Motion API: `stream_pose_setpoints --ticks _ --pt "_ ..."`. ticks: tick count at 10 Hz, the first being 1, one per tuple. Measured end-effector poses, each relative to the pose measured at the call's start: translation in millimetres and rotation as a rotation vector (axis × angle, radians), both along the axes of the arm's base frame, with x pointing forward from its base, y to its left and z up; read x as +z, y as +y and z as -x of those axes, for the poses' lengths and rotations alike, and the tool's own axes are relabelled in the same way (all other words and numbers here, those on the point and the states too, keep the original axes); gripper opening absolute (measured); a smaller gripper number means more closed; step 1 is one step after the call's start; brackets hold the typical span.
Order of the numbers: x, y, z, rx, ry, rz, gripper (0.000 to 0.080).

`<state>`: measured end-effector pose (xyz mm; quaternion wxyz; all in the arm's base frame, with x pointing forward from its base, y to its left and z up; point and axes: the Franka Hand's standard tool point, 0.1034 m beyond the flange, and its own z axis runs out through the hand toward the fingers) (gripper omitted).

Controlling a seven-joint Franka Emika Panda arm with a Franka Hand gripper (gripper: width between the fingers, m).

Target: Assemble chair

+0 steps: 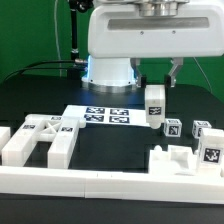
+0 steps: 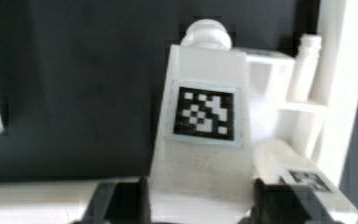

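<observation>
I should use my gripper to set the white chair leg down upright on the low slab piece [image 1: 168, 166] beside the nearest tagged block.
My gripper [image 1: 153, 92] is shut on a white chair leg [image 1: 154, 106] that carries a black-and-white tag. It holds the leg just above the black table, to the exterior view's right of the marker board [image 1: 104, 116]. In the wrist view the leg [image 2: 202, 110] runs away from the gripper [image 2: 197, 206], with a dark finger pressed against each side and a rounded peg at its far end. A large notched chair piece [image 1: 40, 140] lies at the exterior view's left. Small tagged blocks [image 1: 173, 128] [image 1: 208, 138] and a low slab piece [image 1: 178, 160] lie at the right.
A long plain white bar [image 1: 100, 182] runs along the table's front edge. The robot's base [image 1: 108, 70] stands behind the marker board. In the wrist view, another white part [image 2: 304, 95] lies beyond the held leg.
</observation>
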<state>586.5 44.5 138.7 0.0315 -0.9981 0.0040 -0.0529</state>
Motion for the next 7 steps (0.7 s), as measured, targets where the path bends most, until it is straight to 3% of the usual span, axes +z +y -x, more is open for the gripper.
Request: stream_pose_setpoints --ticks 3,4,5,6,7 --pt "29.3 1.6 -45.5 0.067 -0.29 0.037 0.0274" --pt "29.4 -2.9 -46.5 0.048 -0.412 0.055 0.0274" --pt "22.4 -4.9 -38.8 0.047 -0.425 0.063 0.0274" --pt "26.2 -8.8 -42.9 0.047 -0.501 0.081 0.0274" --pt "21.4 -9.4 -41.3 0.048 -0.497 0.083 0.0274"
